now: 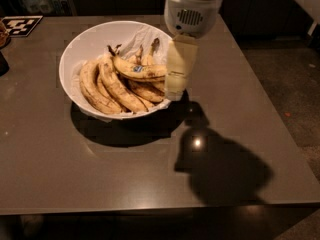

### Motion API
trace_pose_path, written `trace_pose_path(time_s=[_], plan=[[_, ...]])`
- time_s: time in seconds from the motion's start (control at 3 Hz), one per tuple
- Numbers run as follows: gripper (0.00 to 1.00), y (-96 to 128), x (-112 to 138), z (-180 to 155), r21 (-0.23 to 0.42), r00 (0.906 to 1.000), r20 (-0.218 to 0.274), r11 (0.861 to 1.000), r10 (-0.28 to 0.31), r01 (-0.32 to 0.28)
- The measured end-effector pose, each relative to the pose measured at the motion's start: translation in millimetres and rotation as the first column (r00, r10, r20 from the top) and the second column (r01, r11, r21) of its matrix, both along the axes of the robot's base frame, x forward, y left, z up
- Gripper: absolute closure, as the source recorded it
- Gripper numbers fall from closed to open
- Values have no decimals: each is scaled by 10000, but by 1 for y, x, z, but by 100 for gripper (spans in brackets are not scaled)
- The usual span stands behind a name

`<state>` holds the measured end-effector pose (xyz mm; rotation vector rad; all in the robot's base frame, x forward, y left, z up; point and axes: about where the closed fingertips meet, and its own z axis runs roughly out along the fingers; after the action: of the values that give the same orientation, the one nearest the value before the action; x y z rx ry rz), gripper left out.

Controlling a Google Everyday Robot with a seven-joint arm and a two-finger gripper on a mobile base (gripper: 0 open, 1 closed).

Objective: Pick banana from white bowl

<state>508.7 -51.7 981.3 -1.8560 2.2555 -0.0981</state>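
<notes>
The stickered banana lies on top, and I will close my gripper on the middle of the stickered banana (150, 72), just past its blue sticker on the side away from the banana's stem.
A large white bowl (80, 49) with crinkled white lining stands on the dark table at the upper left of centre. Several ripe, brown-speckled bananas lie in it. The banana with the small blue sticker (138, 71) lies on top, across the others, its dark stem pointing up-left. My gripper (174, 86) hangs from the white arm housing over the bowl's right rim, just right of the stickered banana's end. It holds nothing that I can see.
The dark grey table (150, 174) has its right edge near the arm and its front edge at the bottom. A black-and-white marker card (20, 25) lies at the far left corner. A dark object (3, 64) sits at the left edge.
</notes>
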Motion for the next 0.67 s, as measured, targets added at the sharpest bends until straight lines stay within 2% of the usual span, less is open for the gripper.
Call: trace_pose_path(time_s=[0.33,0.67], plan=[[0,20,15,-6,-17,9996,-149,9997,-255,254],[12,25,29,-11,106,9974,-321,9978,-653,656]])
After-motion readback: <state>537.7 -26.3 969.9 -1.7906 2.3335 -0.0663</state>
